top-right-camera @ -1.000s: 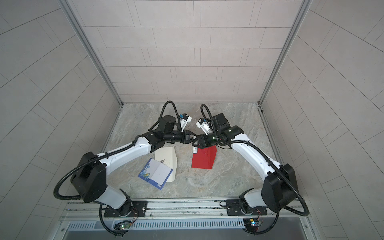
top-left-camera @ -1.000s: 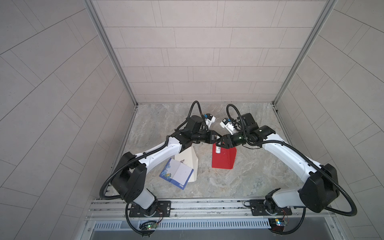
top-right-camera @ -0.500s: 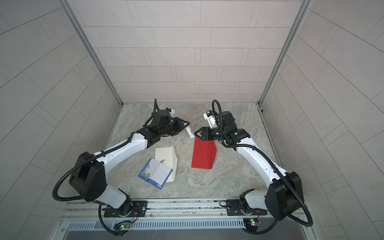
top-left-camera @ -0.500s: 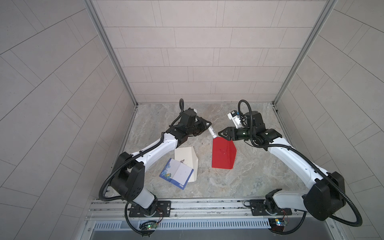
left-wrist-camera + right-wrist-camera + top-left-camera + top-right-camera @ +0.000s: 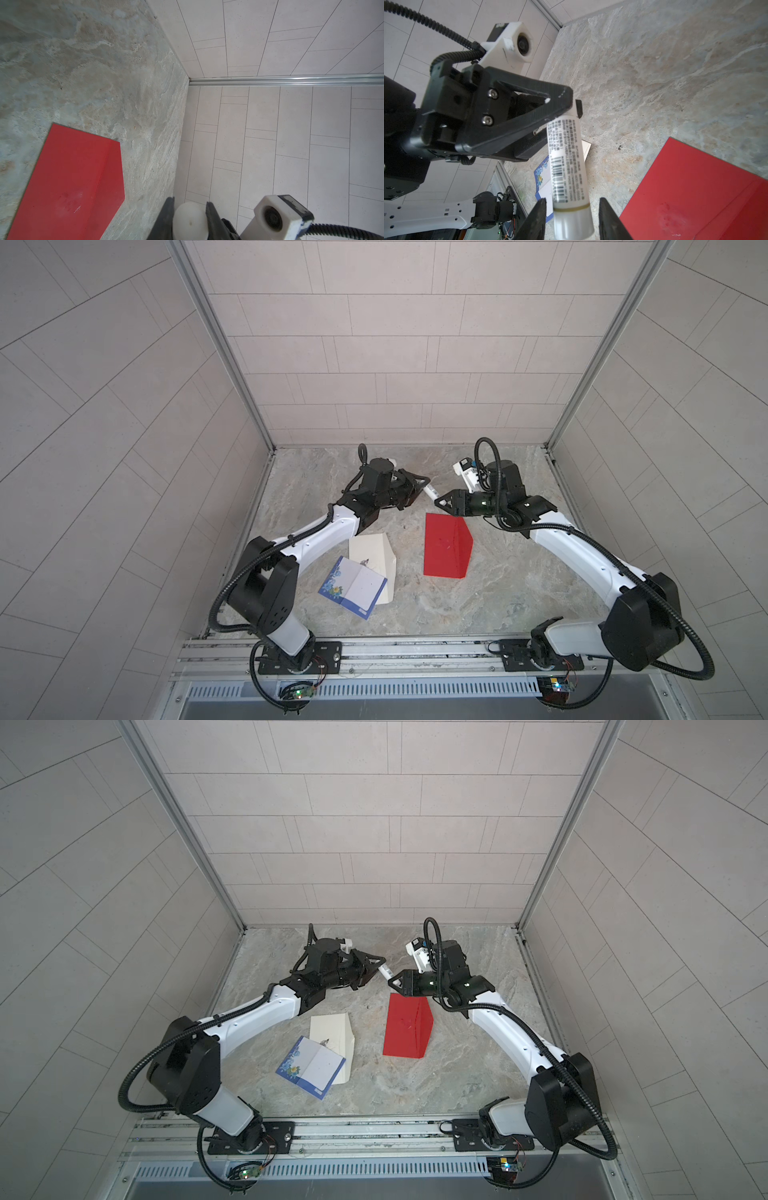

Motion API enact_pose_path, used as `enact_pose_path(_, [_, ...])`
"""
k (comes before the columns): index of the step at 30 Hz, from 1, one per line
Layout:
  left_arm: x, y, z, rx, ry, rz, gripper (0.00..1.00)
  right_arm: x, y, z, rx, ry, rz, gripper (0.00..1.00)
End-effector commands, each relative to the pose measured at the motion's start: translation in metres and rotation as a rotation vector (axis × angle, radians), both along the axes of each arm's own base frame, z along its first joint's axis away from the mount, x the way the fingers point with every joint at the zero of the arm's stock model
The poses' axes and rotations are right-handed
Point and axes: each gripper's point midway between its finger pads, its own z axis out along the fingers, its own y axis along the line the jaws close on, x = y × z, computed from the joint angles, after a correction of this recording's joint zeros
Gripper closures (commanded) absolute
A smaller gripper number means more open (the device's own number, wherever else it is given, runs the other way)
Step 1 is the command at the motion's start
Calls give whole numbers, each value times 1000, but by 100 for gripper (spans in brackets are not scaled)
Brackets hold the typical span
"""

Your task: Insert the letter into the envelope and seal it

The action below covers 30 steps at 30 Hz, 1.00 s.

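Note:
My left gripper pinches the glue stick near its far end, so my right gripper should hold the cap while my left gripper takes the labelled body (image 5: 566,162).
A red envelope (image 5: 444,545) (image 5: 405,1027) lies flat mid-table, its flap spread out to the right. The letter does not show, and the envelope's inside is hidden. My left gripper (image 5: 419,485) (image 5: 190,220) is shut on a white glue stick (image 5: 430,491) (image 5: 566,166) and holds it above the table behind the envelope. The stick's capped end points at my right gripper (image 5: 442,502) (image 5: 572,218). That gripper is open, one finger on each side of the cap with a gap on both sides.
A cream envelope (image 5: 374,549) lies left of the red one, and a blue-flowered sheet (image 5: 353,591) overlaps its near corner. The back wall (image 5: 270,145) stands close behind both grippers. The left arm's forearm (image 5: 316,539) passes beside the cream envelope.
Both grippers rose from over the red envelope's far edge and drew apart, the left keeping the glue stick. The right jaws have narrowed around the cap.

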Motion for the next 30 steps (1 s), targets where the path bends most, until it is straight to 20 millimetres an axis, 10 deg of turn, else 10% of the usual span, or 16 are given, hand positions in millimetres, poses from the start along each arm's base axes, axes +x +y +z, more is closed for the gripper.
enact_pose_path(1, [-2, -3, 10, -57, -8, -14, 100, 6, 4, 14, 20, -30, 6, 63])
enact_pose_path(13, [-1, -1, 20, -71, -50, -3, 100, 3, 6, 10, 10, -11, 11, 87])
enact_pose_path(21, [-12, -6, 21, -4, -78, -85, 51, 9, 3, 14, -6, -30, -15, 92])
enact_pose_path(30, [-17, -11, 22, 16, -102, -114, 54, 17, 11, 19, 0, -39, 16, 93])
